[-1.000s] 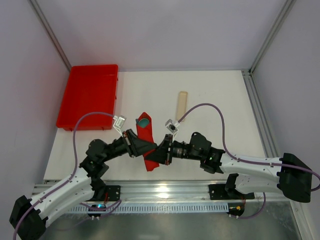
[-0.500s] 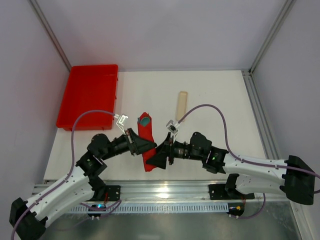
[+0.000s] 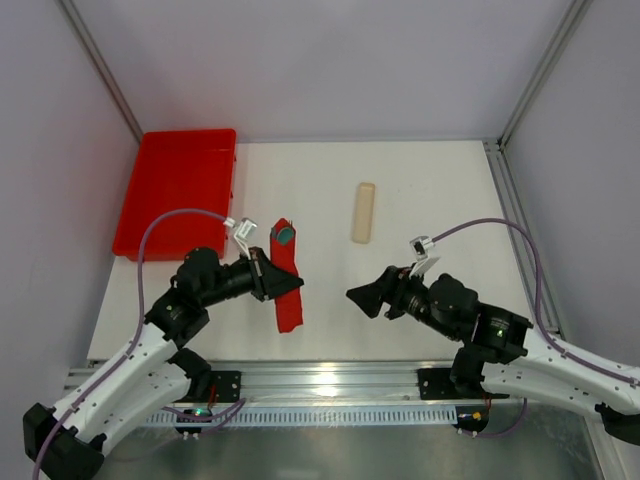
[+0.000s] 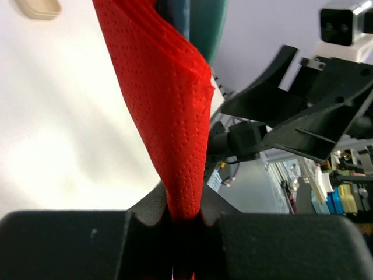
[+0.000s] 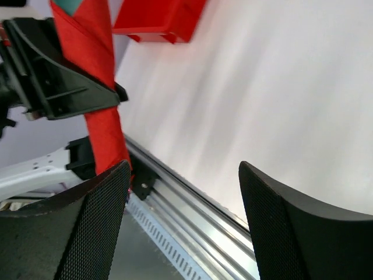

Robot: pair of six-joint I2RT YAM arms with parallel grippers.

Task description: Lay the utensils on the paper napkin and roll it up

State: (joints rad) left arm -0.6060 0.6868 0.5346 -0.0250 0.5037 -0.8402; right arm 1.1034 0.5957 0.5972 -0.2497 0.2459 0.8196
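The rolled paper napkin, still hanging well above the table, will be let go by my left gripper in the red tray (image 3: pixel 219 201), along the tray's side nearest the beige strip.
The paper napkin (image 3: pixel 287 290) is rolled into a long red tube and hangs well above the table, tilted. My left gripper (image 3: pixel 283 283) is shut on its middle; in the left wrist view the jaws pinch the dotted red roll (image 4: pixel 169 105). Dark teal ends of the utensils (image 3: pixel 285 236) stick out of the roll's far end, and the left wrist view also shows them (image 4: pixel 201 23). My right gripper (image 3: pixel 358 296) stands open to the right of the roll, apart from it, with nothing between its fingers (image 5: pixel 99 221). From the right wrist, the roll (image 5: pixel 93 76) is at upper left.
A big red tray (image 3: pixel 178 190) sits at the back left. A pale beige strip (image 3: pixel 363 211) lies at the table's middle back. The metal rail (image 3: pixel 330 380) runs along the near edge, just below both grippers.
My right gripper has opened, let go of the roll and drawn back to the right. The left gripper, still gripping the roll, has shifted slightly left.
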